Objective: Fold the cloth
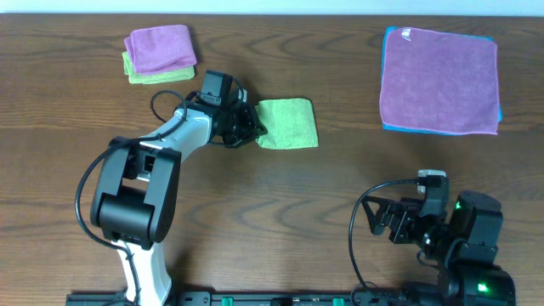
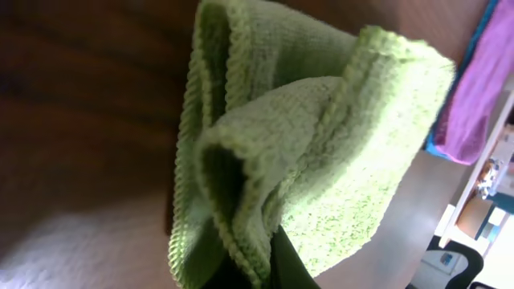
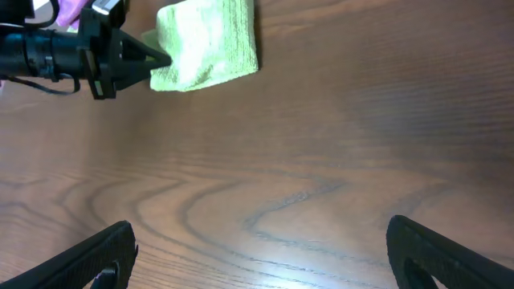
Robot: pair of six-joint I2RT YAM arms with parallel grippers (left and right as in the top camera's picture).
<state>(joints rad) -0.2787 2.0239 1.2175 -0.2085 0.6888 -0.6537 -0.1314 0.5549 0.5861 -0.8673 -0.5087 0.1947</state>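
The left gripper pinches just the bunched edge of the green cloth, so it should open, grip farther in on the folds [image 1: 274,130], then carry the green cloth to the purple cloth.
A small folded green cloth [image 1: 287,123] lies on the wooden table at the upper middle. My left gripper [image 1: 253,126] is shut on its left edge; the left wrist view shows the bunched green cloth [image 2: 321,144] pinched between the dark fingers [image 2: 277,269]. The right wrist view also shows the green cloth [image 3: 209,44] with the left gripper [image 3: 157,60] at its edge. My right gripper [image 1: 393,219] is open and empty at the lower right, its fingers [image 3: 261,257] spread wide over bare table.
A folded purple cloth on a green one [image 1: 160,53] sits at the upper left. A stack of flat cloths, purple on blue [image 1: 439,79], lies at the upper right. The wooden table [image 1: 280,204] is brown.
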